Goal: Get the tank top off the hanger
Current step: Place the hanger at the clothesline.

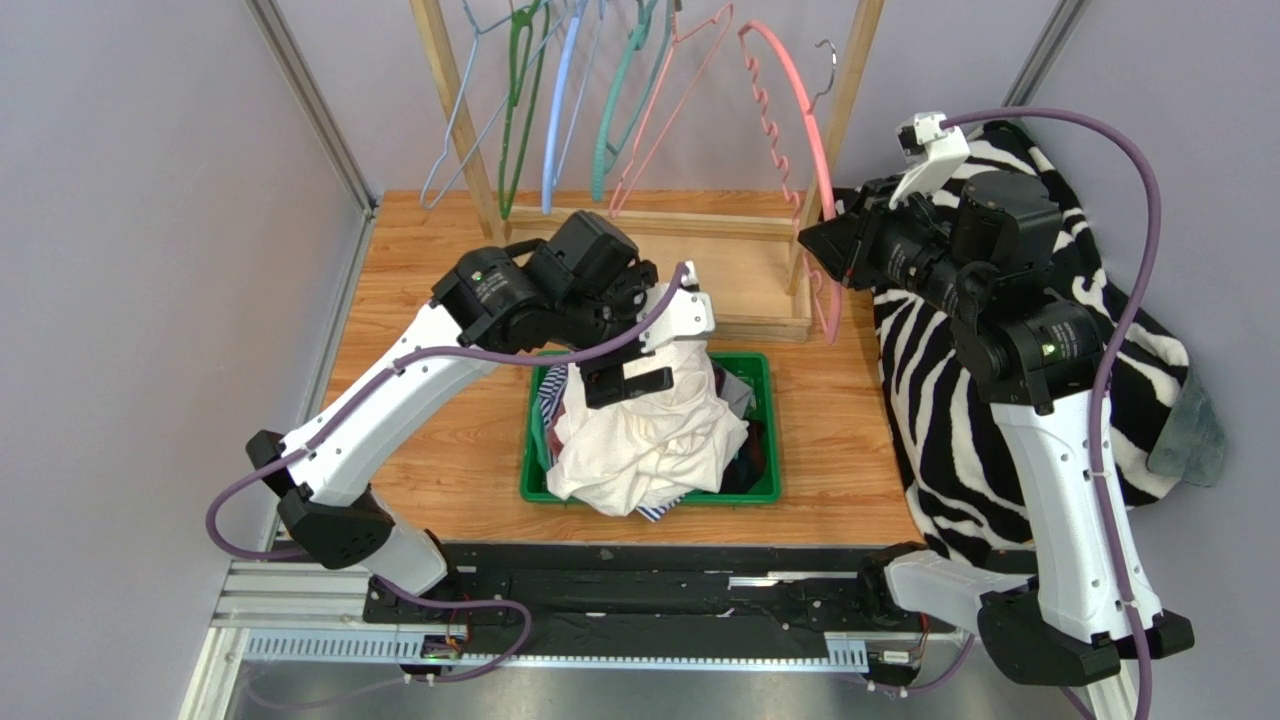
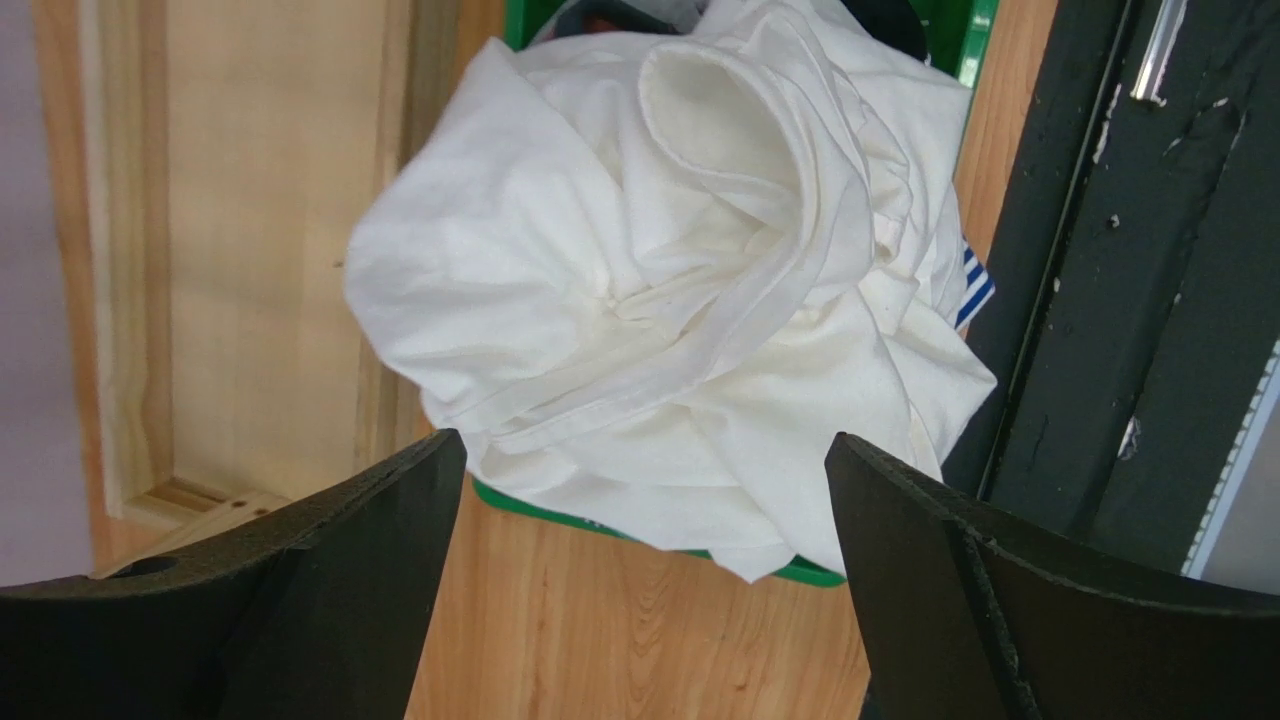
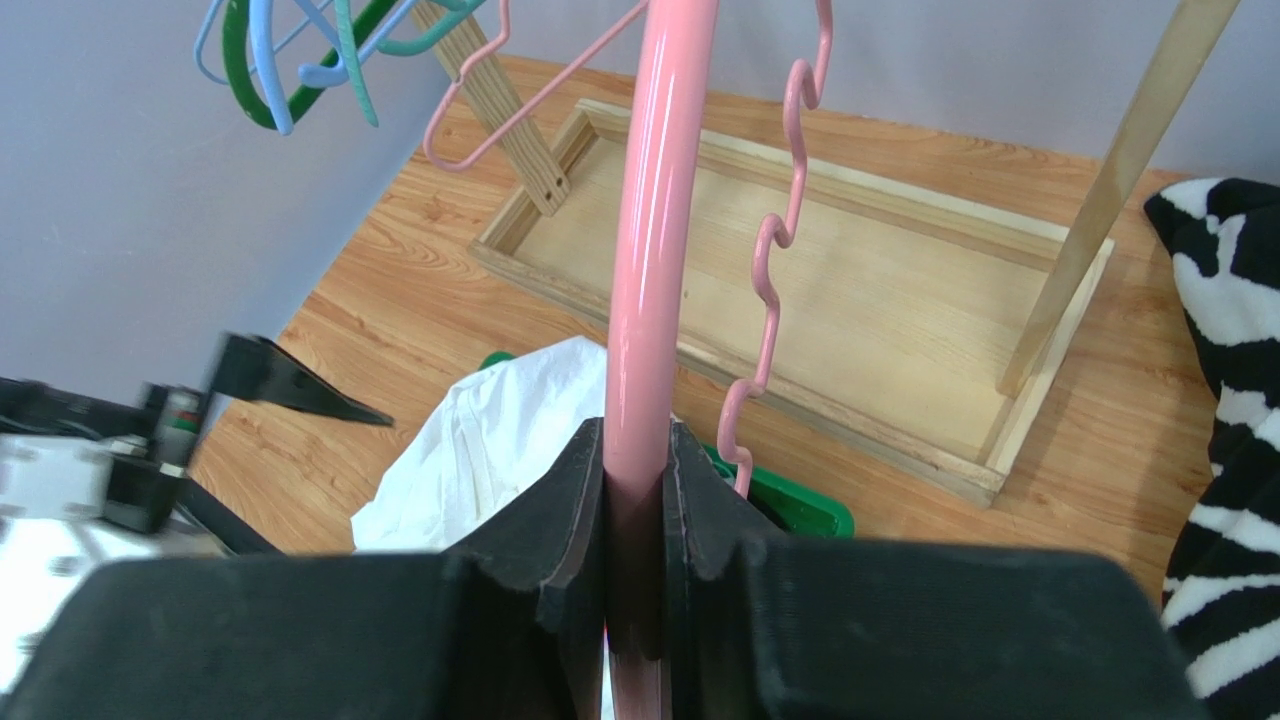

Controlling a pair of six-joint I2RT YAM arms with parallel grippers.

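Next, my right gripper releases the bare pink hanger between the other pink hanger and the wooden post (image 1: 801, 113) next to it.
The white tank top (image 1: 646, 435) lies crumpled in a heap on top of the green basket (image 1: 769, 438), off the hanger. My left gripper (image 1: 631, 372) hovers right over the heap, open, nothing between its fingers; in the left wrist view the tank top (image 2: 661, 300) spreads below the gripper (image 2: 643, 450). My right gripper (image 1: 824, 249) is shut on the thick shoulder arm of the bare pink hanger (image 1: 793, 128), which is held in the air with its hook off the rack. The right wrist view shows the pink hanger (image 3: 661, 195) pinched in the gripper (image 3: 639, 450), with the tank top (image 3: 489, 428) beyond.
A wooden rack (image 1: 451, 105) at the back carries several coloured hangers (image 1: 564, 90) over its tray-like base (image 1: 751, 263). A zebra-print cloth (image 1: 962, 435) lies at the right. Other clothes fill the basket under the tank top. A black rail (image 1: 676, 578) runs along the near edge.
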